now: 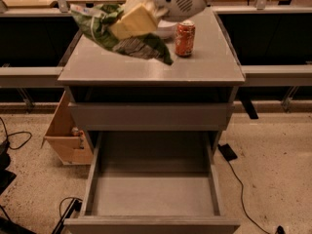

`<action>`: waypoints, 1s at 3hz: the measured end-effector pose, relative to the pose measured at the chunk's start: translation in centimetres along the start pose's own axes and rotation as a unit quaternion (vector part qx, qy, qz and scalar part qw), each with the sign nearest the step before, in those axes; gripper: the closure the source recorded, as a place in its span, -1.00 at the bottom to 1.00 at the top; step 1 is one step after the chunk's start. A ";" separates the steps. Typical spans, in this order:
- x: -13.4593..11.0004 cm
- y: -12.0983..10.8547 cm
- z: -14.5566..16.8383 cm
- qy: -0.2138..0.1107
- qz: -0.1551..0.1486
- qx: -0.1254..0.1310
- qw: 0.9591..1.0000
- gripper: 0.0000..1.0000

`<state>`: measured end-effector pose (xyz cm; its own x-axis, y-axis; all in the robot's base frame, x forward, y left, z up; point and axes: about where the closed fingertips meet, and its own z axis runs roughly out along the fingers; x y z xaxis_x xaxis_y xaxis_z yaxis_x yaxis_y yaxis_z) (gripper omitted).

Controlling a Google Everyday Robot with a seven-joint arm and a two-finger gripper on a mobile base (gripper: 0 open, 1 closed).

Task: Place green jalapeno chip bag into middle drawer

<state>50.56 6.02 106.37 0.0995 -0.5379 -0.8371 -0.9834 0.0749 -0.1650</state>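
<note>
My gripper needs to release the green jalapeno chip bag inside the open grey drawer (135, 208), just behind the drawer's front panel. The bag now hangs high above the open drawer.
The green jalapeno chip bag (117, 35) hangs in the air above the left part of the cabinet top, crumpled and tilted down to the right. My gripper (134, 19) is shut on the bag, its pale yellow fingers (138, 21) clamped across the bag's middle. The white wrist and arm reach in from the upper right. The open grey drawer (151, 194) is pulled far out at the bottom of the frame, well below and in front of the bag, and holds nothing.
A red-orange soda can (185, 38) stands upright on the grey cabinet top (204, 67), just right of the bag. A white bowl (165, 29) sits behind it, mostly hidden. A closed drawer front (151, 115) is above the open one. A brown wooden box (66, 133) leans at the left; cables lie on the floor.
</note>
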 end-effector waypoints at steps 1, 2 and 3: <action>3.4 3.7 3.3 -0.051 0.008 0.008 0.999 1.00; 13.0 4.8 6.7 -0.016 0.081 0.016 0.996 1.00; 25.1 7.8 14.0 0.059 0.166 -0.031 0.984 1.00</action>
<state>47.49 4.82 76.78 -0.2426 -0.5871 -0.7723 -0.9667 0.2136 0.1413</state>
